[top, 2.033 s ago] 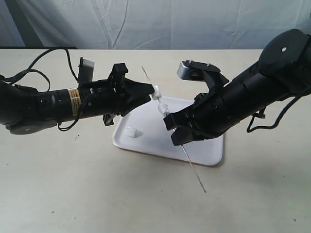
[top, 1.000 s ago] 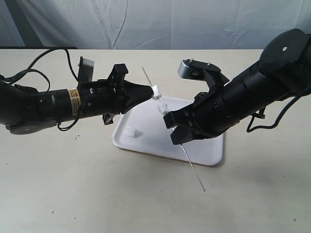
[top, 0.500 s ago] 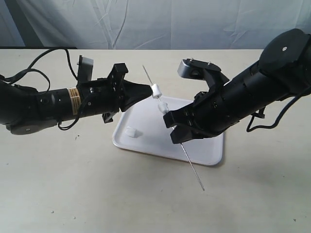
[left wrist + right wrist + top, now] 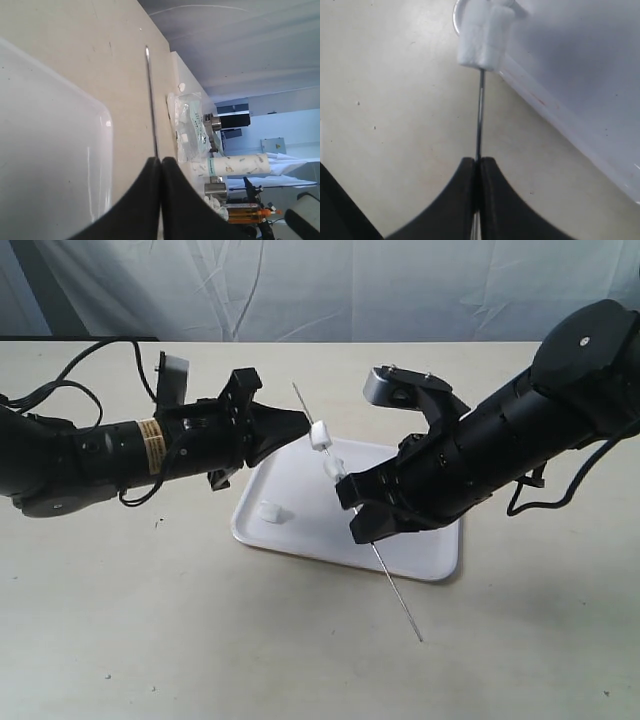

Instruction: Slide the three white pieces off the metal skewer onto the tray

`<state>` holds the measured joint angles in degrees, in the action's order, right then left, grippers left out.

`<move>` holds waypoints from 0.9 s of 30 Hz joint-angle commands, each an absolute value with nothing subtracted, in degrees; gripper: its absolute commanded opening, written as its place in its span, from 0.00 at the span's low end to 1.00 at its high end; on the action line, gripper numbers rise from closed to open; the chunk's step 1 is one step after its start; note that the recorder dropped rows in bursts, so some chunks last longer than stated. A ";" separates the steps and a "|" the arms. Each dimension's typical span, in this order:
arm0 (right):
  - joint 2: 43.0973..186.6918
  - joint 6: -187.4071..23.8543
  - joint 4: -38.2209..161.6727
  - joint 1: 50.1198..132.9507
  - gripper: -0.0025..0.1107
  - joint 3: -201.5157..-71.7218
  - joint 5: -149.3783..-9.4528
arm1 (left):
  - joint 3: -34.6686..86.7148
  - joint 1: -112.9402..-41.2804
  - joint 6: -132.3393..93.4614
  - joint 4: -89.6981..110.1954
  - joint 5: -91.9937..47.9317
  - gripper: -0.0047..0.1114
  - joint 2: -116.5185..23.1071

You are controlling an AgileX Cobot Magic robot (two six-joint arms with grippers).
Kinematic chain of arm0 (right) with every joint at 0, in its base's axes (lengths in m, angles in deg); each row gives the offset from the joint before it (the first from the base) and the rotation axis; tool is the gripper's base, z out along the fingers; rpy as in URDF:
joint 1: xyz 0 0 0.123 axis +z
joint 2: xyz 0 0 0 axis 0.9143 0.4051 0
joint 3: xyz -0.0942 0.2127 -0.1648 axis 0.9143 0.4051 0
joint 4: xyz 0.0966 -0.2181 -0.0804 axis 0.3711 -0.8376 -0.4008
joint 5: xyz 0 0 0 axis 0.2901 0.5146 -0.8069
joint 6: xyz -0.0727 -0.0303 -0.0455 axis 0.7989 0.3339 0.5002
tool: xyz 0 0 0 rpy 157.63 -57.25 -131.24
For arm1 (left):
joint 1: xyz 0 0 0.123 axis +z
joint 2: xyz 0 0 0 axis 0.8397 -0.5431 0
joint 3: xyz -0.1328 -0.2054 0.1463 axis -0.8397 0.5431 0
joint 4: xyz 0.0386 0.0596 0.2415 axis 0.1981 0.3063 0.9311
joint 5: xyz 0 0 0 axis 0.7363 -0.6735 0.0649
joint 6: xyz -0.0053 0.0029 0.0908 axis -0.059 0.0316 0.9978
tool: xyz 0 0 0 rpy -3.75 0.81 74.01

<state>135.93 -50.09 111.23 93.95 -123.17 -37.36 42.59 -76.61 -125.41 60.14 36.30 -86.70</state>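
Note:
My left gripper will open and grip that white piece (image 4: 320, 436), the top one, as it now pinches the skewer just above it, before my right gripper pulls the skewer.
The metal skewer (image 4: 390, 585) slants above the white tray (image 4: 430, 558). Two white pieces (image 4: 321, 435) (image 4: 335, 469) sit on its upper half, and a third white piece (image 4: 268, 511) lies on the tray. My left gripper (image 4: 306, 424) is shut on the skewer just above the top piece; in the left wrist view the rod (image 4: 151, 100) comes out from between the shut tips (image 4: 160, 159), with the tray (image 4: 50, 150) beside. My right gripper (image 4: 365, 530) is shut on the skewer below both pieces; its wrist view shows the rod (image 4: 480, 115), a piece (image 4: 485, 37) and the tray (image 4: 580, 75).
Both black arms reach in over the beige table (image 4: 200, 640) from the left and right. Cables (image 4: 100, 355) trail behind the left arm. Past the table's far edge, the left wrist view shows a plastic bag (image 4: 190, 125) and a white roll (image 4: 235, 164).
The left gripper's fingers have drawn together to a point on the skewer. The skewer and its two pieces have shifted slightly downward. The piece on the tray has not moved.

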 commanded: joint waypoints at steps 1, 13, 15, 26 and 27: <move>135.96 -49.48 111.26 94.14 0.02 -123.03 -37.95 | 42.58 -76.61 -125.16 63.24 35.57 0.12 -86.62; 135.96 -49.20 111.26 94.14 0.02 -123.03 -37.97 | 42.58 -76.61 -126.79 64.88 36.95 0.26 -86.62; 135.96 -49.07 111.26 94.14 0.02 -123.03 -38.20 | 42.58 -76.61 -126.84 65.48 37.09 0.26 -86.62; 135.96 -49.07 111.26 94.14 0.02 -123.03 -37.73 | 42.58 -76.61 -126.70 62.07 37.09 0.04 -86.62; 135.96 -49.07 111.26 94.14 0.02 -123.03 -37.73 | 42.58 -76.61 -126.70 61.76 37.09 0.04 -86.62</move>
